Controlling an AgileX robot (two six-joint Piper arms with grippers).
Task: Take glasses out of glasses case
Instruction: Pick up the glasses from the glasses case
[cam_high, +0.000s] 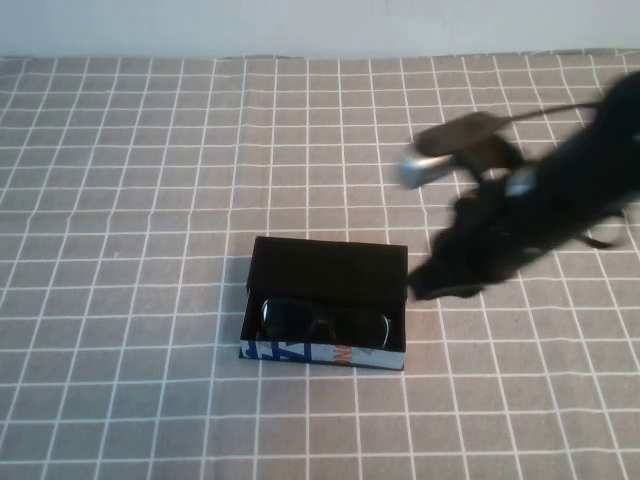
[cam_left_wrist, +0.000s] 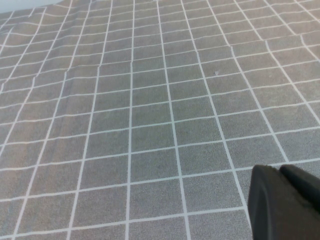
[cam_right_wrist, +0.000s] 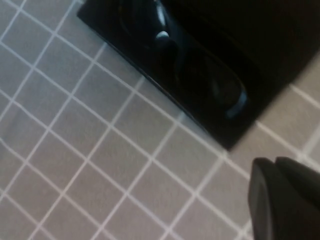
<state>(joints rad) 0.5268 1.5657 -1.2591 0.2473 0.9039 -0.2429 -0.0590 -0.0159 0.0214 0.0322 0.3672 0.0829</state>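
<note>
Next, my right gripper will go to the bridge (cam_high: 325, 322) (cam_right_wrist: 169, 44) between the lenses of the black glasses and close there.
The glasses case (cam_high: 330, 262) lies open in the middle of the table, with its black lid tipped back and its blue, white and orange front facing me. The black glasses (cam_high: 325, 322) lie inside it. My right gripper (cam_high: 425, 285) is shut and empty, just right of the case's right end, and the arm is blurred. In the right wrist view the right gripper (cam_right_wrist: 276, 161) hangs over the cloth beside the case (cam_right_wrist: 215, 125), with the glasses (cam_right_wrist: 220, 85) in it. My left gripper (cam_left_wrist: 280, 169) is shut and empty over bare cloth, and is out of the high view.
A grey cloth with a white grid (cam_high: 150, 200) covers the whole table. A pale wall (cam_high: 300, 25) runs along the far edge. The right arm's body and cable (cam_high: 560, 190) reach over the right side of the table.
</note>
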